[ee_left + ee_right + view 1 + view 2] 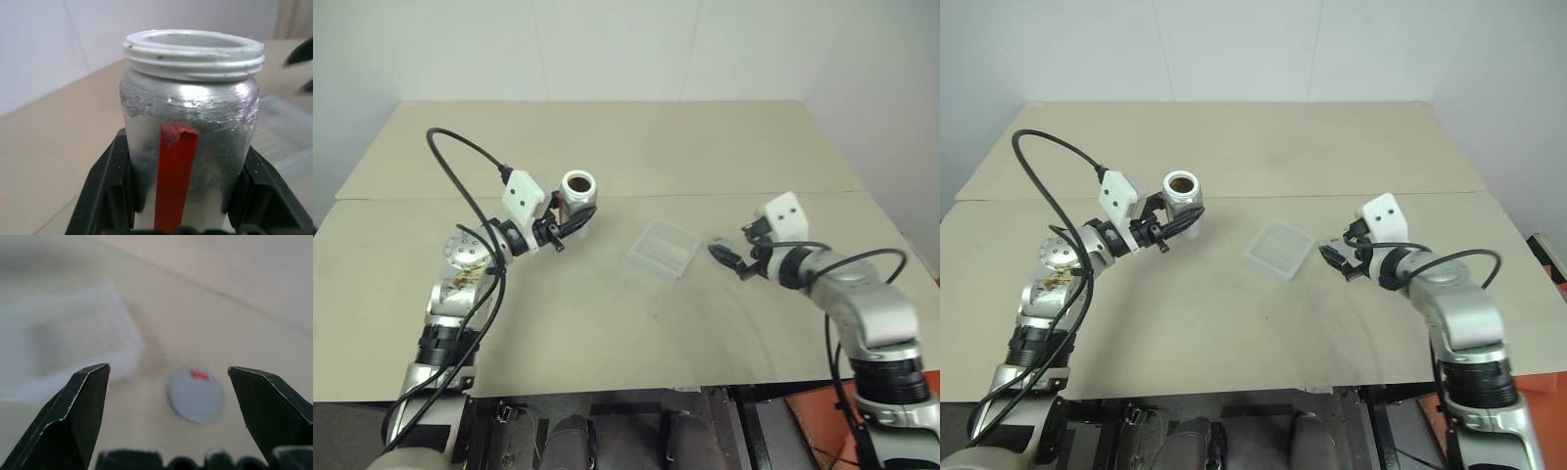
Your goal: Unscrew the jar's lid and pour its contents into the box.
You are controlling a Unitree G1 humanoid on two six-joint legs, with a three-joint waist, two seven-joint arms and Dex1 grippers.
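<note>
Next, my left gripper should tip the jar's contents into the box, and only then set the jar down on the beige table (541, 254) in front of the seam, well away from the box, and let it go.
My left gripper (572, 219) is shut on the jar (578, 190), holding it upright above the table, to the left of the box. In the left wrist view the jar (188, 112) sits between both fingers, its white threaded neck bare and a red strip down its side. Something brown, the contents (578, 183), shows through the open mouth. The clear shallow box (663, 249) lies flat at the table's middle. To its right my right gripper (729, 257) is open and well above the table. The grey lid (196, 395) with a red mark lies on the table just ahead of it, between the fingers' lines and not touched.
The beige table (607, 333) has a seam running across behind the box. A black cable (460, 162) loops above my left arm. The table's front edge lies close to me, and white walls stand behind and to the right.
</note>
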